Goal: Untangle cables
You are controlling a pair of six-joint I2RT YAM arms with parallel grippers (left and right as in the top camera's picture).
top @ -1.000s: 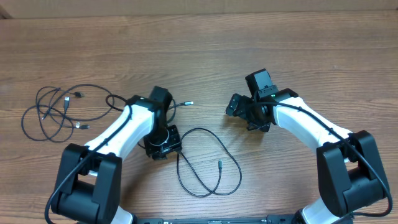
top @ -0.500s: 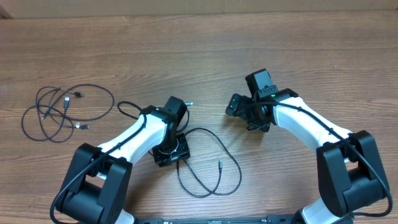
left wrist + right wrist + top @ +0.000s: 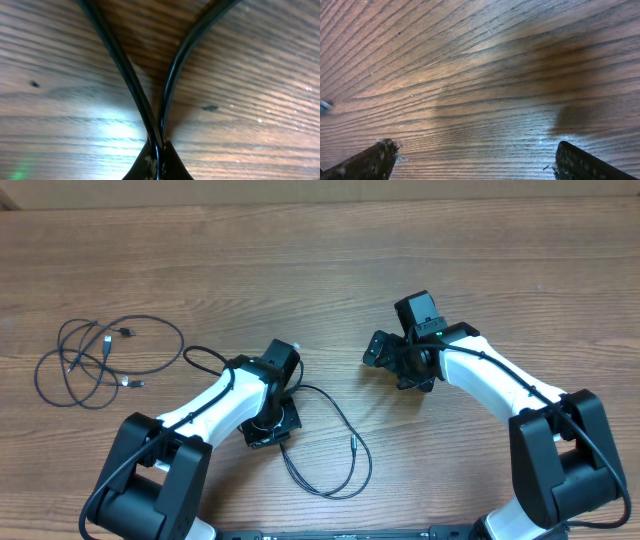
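Note:
Next, my left gripper lets go of the thin black cable on top of the separate coiled heap of cables (image 3: 113, 360).
My left gripper (image 3: 274, 430) is low over the table's middle, shut on a thin black cable (image 3: 345, 420). In the left wrist view two strands of that cable (image 3: 125, 70) run down and meet between the closed fingertips (image 3: 150, 162). The cable loops to the right of the gripper, with a small plug end (image 3: 352, 445) inside the loop. A separate bunch of cables (image 3: 95, 360) lies coiled at the far left. My right gripper (image 3: 383, 350) is open to the right of centre; its wrist view shows the gripper (image 3: 477, 160) with only bare wood between its fingers.
A white plug tip (image 3: 297, 345) peeks out beside the left wrist. Another stretch of black cord (image 3: 200, 355) curves off to the left of the left arm. The wooden table (image 3: 320, 270) stretches beyond both arms.
The left arm moved right toward the loop, and its gripper closed on the cable. The loop has drawn in slightly toward the left. The right arm has not moved.

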